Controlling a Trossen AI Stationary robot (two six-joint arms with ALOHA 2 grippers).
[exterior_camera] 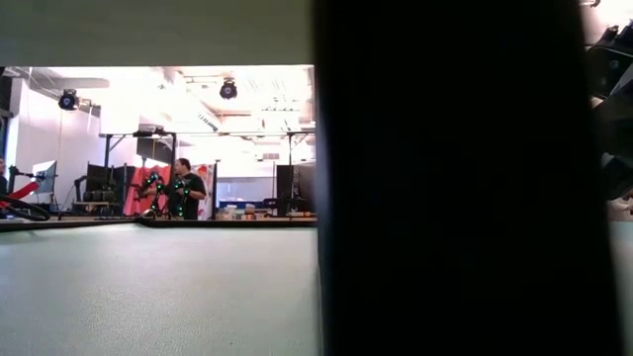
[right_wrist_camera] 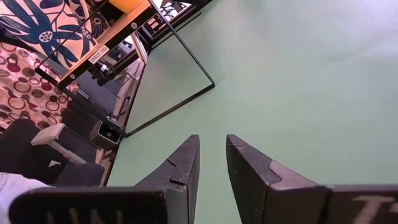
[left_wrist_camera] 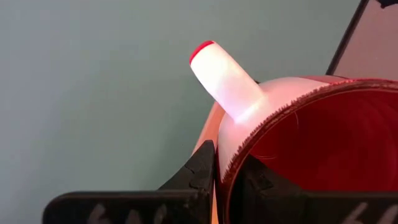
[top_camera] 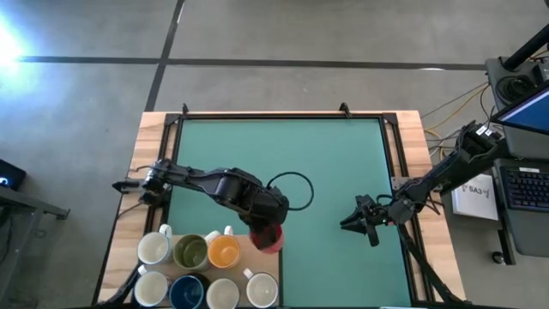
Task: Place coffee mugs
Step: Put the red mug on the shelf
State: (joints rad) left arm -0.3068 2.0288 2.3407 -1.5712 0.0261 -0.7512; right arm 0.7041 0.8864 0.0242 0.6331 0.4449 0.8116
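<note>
The robot's left gripper will release the red mug on the free corner of the wooden board point(top_camera: 258, 254) next to the orange mug.
My left gripper point(top_camera: 268, 230) point(left_wrist_camera: 227, 167) is shut on a red mug point(top_camera: 271, 238) point(left_wrist_camera: 323, 143) whose outside looks white. It holds it near the right edge of a wooden board point(top_camera: 250, 263) at the table's near left. Several mugs stand upright on that board: white ones point(top_camera: 154, 249) point(top_camera: 262, 290), an olive one point(top_camera: 190, 251), an orange one point(top_camera: 224, 251) and a dark blue one point(top_camera: 187, 292). My right gripper point(top_camera: 356, 221) point(right_wrist_camera: 211, 144) waits nearly shut over the green mat at the right, with nothing between its fingers. My left gripper pinches the red mug's rim point(left_wrist_camera: 231, 163), a little to one side of the handle point(left_wrist_camera: 224, 78). One finger point(left_wrist_camera: 261, 183) is inside the mug and the other point(left_wrist_camera: 199, 174) is outside on the wall. The fingers come from above, pointing steeply down. The mug hangs mouth up below them, lifted clear.
A black cable loop point(top_camera: 292, 189) sticks out from the left wrist above the green mat point(top_camera: 283, 154). A black frame point(top_camera: 283, 116) edges the mat. In the low view a dark shape point(exterior_camera: 445, 178) close to the camera hides the right half; a person point(exterior_camera: 186, 190) stands far off in the room.
</note>
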